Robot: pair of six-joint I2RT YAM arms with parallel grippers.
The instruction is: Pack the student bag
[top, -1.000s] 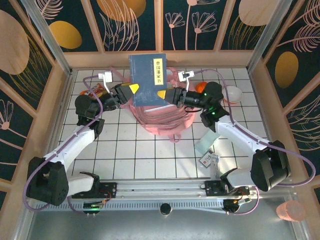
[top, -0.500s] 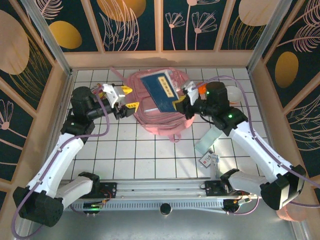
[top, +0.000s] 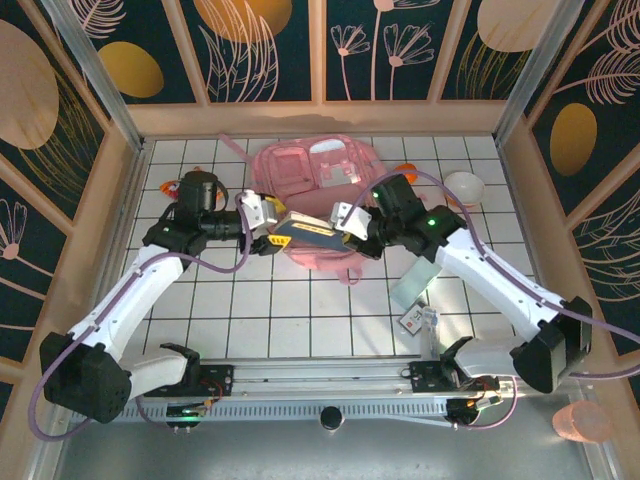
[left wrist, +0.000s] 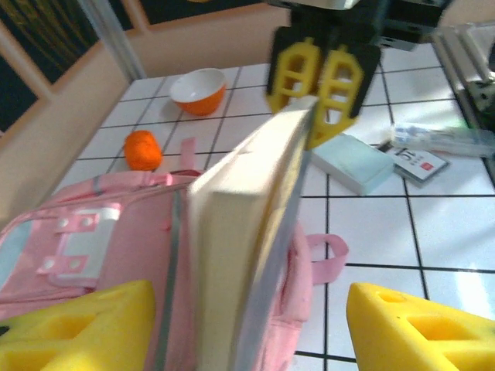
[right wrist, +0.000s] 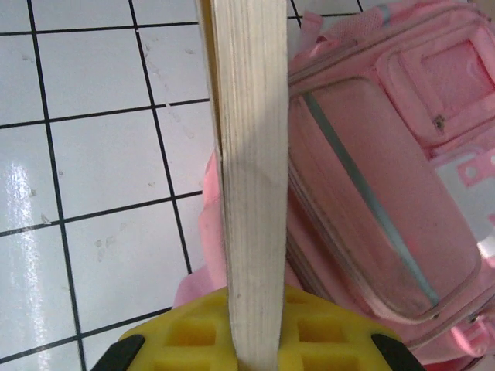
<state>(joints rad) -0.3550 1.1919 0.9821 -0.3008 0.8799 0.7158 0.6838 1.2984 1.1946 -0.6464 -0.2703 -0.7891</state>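
Observation:
I need to hold the book's loose end with my left gripper while my right gripper, now pinching the book's page edge from above, takes the book's opposite end [top: 340, 241].
The student bag [top: 318, 178] is a pink backpack lying flat at the back middle of the tiled table, its front pockets facing up. A blue-covered book [top: 303, 229] hangs edge-on over the bag's near rim. My right gripper [top: 347, 226] is shut on the book's right end; in the right wrist view the pale page edge [right wrist: 246, 154] runs up from between its yellow fingers [right wrist: 193, 340], with the bag [right wrist: 371, 193] beside it. My left gripper [top: 268, 222] is open at the book's left end. Its yellow fingers [left wrist: 77, 328] stand wide on either side of the book [left wrist: 247, 232], apart from it.
An orange ball [left wrist: 143, 149] and an orange-and-white bowl [left wrist: 199, 89] lie beyond the bag at the back right. A pale green box [top: 412, 285] and a small packet [top: 418, 318] lie at the right front. Wooden walls ring the table.
Both grippers held the book cover-up over the bag; the left one let go and opened. The right one brought the book down to the bag's near rim, and the open left gripper moved in around its end.

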